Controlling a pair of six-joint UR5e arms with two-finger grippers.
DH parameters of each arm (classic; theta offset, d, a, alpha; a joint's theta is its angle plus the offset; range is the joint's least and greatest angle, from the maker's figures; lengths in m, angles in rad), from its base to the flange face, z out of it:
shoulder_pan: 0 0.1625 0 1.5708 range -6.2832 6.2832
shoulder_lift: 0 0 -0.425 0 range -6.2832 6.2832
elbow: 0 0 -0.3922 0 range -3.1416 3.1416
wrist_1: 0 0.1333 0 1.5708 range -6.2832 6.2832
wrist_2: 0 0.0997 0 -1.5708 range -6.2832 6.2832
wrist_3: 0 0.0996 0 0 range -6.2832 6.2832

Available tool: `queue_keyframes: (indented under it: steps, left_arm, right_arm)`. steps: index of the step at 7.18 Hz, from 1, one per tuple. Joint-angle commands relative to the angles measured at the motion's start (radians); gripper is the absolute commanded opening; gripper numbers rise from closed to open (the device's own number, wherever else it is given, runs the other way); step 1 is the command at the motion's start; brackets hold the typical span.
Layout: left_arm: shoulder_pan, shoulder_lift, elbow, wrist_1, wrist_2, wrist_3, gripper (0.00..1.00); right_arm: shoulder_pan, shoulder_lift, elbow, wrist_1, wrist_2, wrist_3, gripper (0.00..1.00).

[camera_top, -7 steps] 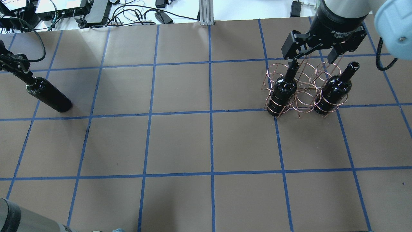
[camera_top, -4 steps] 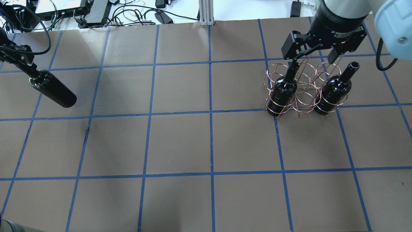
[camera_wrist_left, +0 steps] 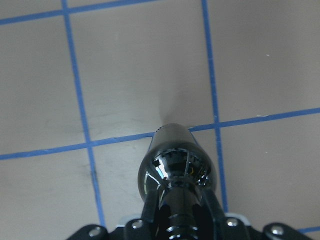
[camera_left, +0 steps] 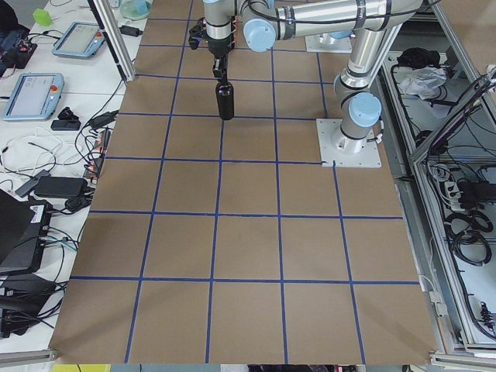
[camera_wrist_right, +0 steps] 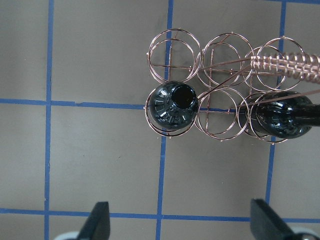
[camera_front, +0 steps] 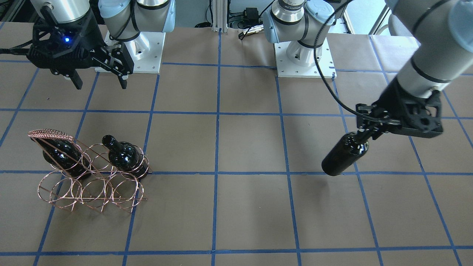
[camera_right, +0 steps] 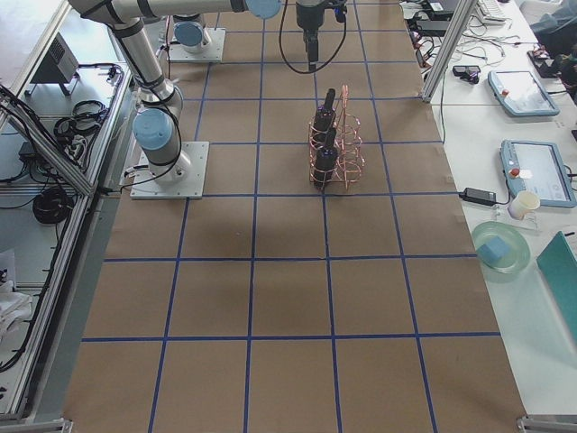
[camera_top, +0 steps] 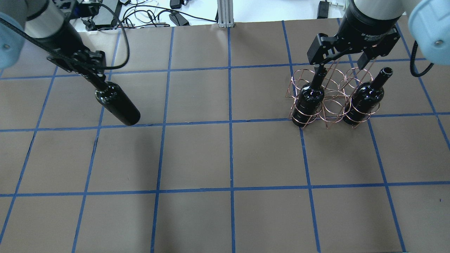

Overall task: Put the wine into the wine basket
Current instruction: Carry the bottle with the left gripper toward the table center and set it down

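My left gripper is going to stand the black wine bottle in the table's middle taped square (camera_front: 250,130) (camera_wrist_left: 288,197), near the side where the arm bases are.
My left gripper (camera_top: 94,73) is shut on the neck of a glossy black wine bottle (camera_top: 117,104) and holds it upright above the table's left part. It also shows in the front view (camera_front: 343,155) and in the left wrist view (camera_wrist_left: 175,160). The copper wire wine basket (camera_top: 331,105) stands at the right, and its wrapped handle (camera_wrist_right: 282,63) slants over it. Two more bottles (camera_top: 309,100) (camera_top: 364,98) stand in its near row, at both ends. My right gripper (camera_top: 339,66) hangs open and empty above the basket's near side.
Cables and electronics (camera_top: 105,10) lie beyond the table's far edge, beside an aluminium post (camera_top: 225,14). The two arm bases (camera_front: 133,55) (camera_front: 303,59) stand on the robot's side. Blue tape lines grid the brown table top.
My left gripper has carried the bottle to the right, from the table's left edge inward. The right gripper, the basket and its two bottles have not moved.
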Motion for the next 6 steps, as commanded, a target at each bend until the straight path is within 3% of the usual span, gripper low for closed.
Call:
queue_keyframes:
  steps: [1, 3, 6]
  left_arm:
    - [-0.182, 0.046, -0.083, 0.006, -0.005, -0.117, 0.00]
    - [-0.297, 0.064, -0.121, 0.006, -0.004, -0.154, 0.00]
    - [-0.317, 0.060, -0.190, 0.078, 0.003, -0.225, 0.00]
  right_arm:
    - [0.000, 0.000, 0.000, 0.000, 0.000, 0.000, 1.00]
    - [0.000, 0.000, 0.000, 0.000, 0.000, 0.000, 1.00]
    - [0.000, 0.000, 0.000, 0.000, 0.000, 0.000, 1.00]
